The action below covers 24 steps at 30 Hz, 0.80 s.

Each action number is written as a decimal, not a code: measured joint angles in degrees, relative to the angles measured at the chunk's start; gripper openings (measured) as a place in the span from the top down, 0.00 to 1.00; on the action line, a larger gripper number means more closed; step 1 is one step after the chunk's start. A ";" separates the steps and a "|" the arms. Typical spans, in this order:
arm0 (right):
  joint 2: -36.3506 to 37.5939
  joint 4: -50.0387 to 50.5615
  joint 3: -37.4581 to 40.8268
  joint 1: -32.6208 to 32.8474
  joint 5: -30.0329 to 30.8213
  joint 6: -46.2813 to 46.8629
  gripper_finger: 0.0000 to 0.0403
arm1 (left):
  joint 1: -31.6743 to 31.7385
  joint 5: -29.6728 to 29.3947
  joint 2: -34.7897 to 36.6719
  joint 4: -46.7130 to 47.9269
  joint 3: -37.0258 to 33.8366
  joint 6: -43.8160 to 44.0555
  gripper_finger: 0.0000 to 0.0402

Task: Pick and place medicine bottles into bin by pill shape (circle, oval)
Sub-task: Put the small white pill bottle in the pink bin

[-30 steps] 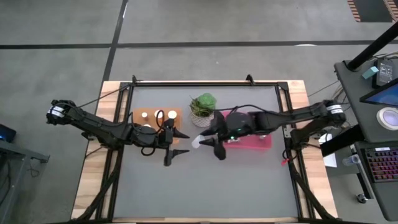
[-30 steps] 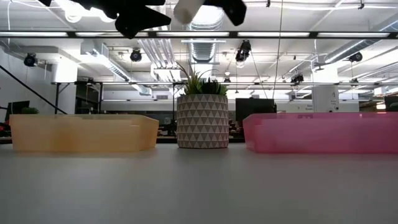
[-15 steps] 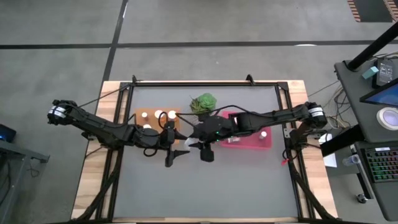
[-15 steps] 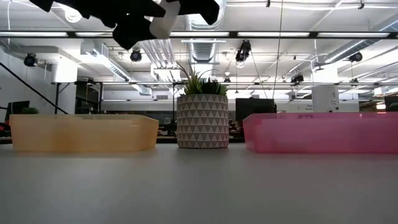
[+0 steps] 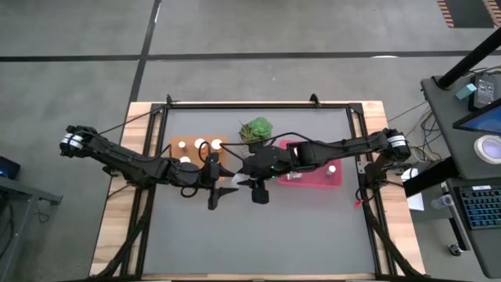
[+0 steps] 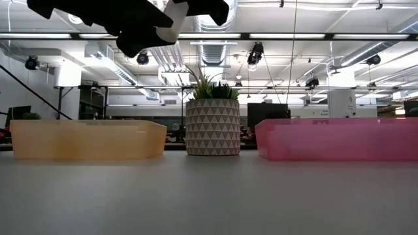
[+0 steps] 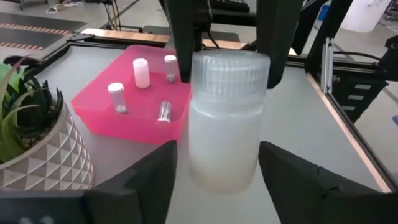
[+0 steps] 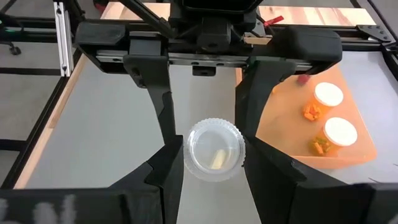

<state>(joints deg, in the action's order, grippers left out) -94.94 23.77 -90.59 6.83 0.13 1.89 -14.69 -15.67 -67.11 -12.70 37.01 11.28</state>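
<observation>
The robot's right gripper pinches the leaning bottle by its ridged cap, so the left gripper will keep it upright while the right gripper takes the bottle's body [image 7: 224, 143].
A white medicine bottle [image 5: 230, 180] with a ridged cap hangs in the air over the table's middle, between my two grippers. My right gripper [image 5: 244, 181] reaches in from the table's right and is shut on it. My left gripper [image 5: 233, 180] reaches in from the left and is open, one finger on each side of the bottle's body [image 7: 224, 130]. The orange tray [image 5: 178, 146] behind my left gripper holds several white-capped bottles. The pink tray [image 5: 338, 178] behind my right arm holds several small bottles. My right gripper pinches the bottle's ridged cap [image 8: 214, 149] between its two fingers [image 7: 183, 43], slanting steeply down from the table's right. The bottle is clear of the table, its body pointing toward my left gripper. My left gripper's fingers [image 7: 165, 174] stand close against the body; whether they touch it I cannot tell.
A green plant in a patterned white pot [image 5: 256, 131] stands between the two trays at the far side, just behind the grippers. The table's near half [image 5: 250, 235] lies in front of them. Metal frame rails run along the table's edges.
My right gripper has carried the bottle toward the table's left, from beside the pink tray to between my left gripper's fingers, and then stopped. The bottle has stayed clear of the table.
</observation>
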 joint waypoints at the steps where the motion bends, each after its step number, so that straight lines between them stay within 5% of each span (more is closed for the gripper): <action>1: 0.00 0.00 0.00 0.00 -0.01 0.00 0.64 | 0.02 -0.01 0.00 -0.03 0.00 -0.03 0.49; 10: 0.00 0.00 0.00 0.00 0.13 -0.02 0.64 | 0.02 -0.60 0.00 -0.03 -0.02 -0.16 0.68; 24: 1.22 0.16 0.02 0.02 -0.10 0.49 0.41 | -0.12 -1.34 0.00 -3.53 -0.43 -4.73 0.66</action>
<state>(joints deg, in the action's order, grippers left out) -93.71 23.93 -90.56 6.85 0.03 2.38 -14.81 -17.02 -67.11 -16.23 36.59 6.55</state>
